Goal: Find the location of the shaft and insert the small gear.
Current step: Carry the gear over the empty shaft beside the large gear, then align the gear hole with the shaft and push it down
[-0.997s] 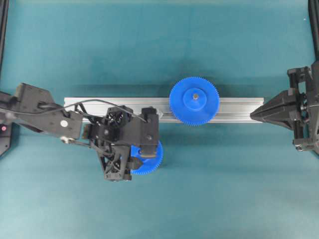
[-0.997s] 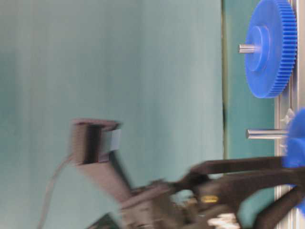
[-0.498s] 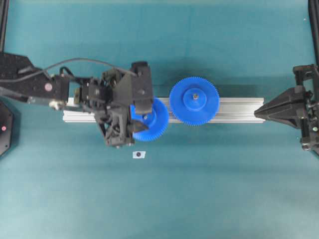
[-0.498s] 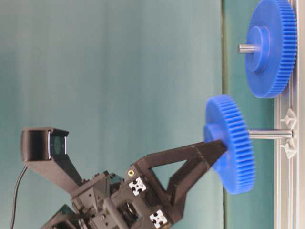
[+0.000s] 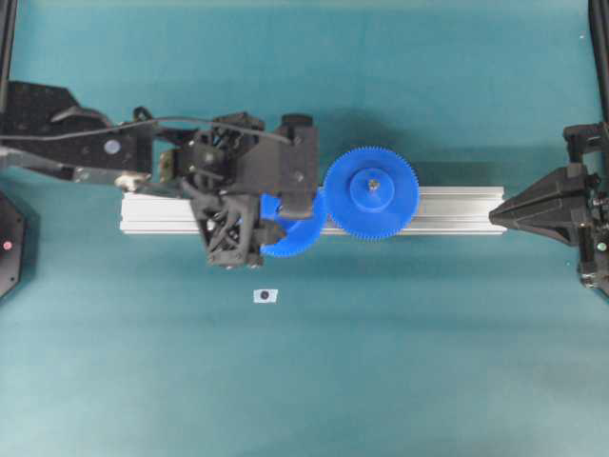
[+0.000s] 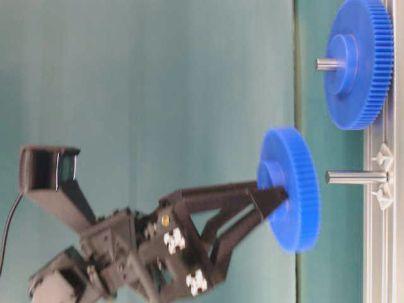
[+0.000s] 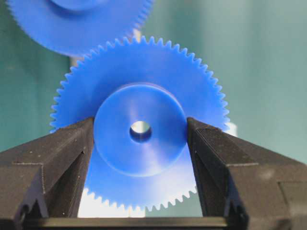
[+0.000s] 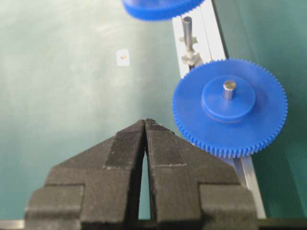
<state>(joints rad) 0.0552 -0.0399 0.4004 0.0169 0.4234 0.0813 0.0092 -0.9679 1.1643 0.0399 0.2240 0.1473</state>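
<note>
Next, I let go of the small gear, now hanging just above the shaft's tip, with my left gripper on the bar's shaft (image 5: pixel 289 208), so that its teeth are against the larger blue gear.
My left gripper (image 5: pixel 276 227) is shut on the raised hub of the small gear (image 5: pixel 297 238) and holds it over the rail. In the table-level view the small gear (image 6: pixel 291 189) hangs level just above the tip of the shaft (image 6: pixel 356 177), with a small gap between them. In the left wrist view my fingers (image 7: pixel 57 158) clamp the hub of the small gear (image 7: pixel 144 160), and a silvery spot shows through its centre hole. The right wrist view shows the shaft (image 8: pixel 187 28) standing on the rail under the small gear (image 8: pixel 158 7). My right gripper (image 8: pixel 145 122) is shut and empty.
The larger blue gear (image 5: pixel 370 193) sits on its own pin on the aluminium rail (image 5: pixel 447 211), its teeth close beside the small gear. A small white tag (image 5: pixel 265 296) lies on the teal table in front of the rail. My right gripper (image 5: pixel 495 217) rests at the rail's right end.
My left gripper lifted the small gear off the table in front of the rail and carried it over the shaft. In the last half second it shifted right, levelled and rose slightly.
</note>
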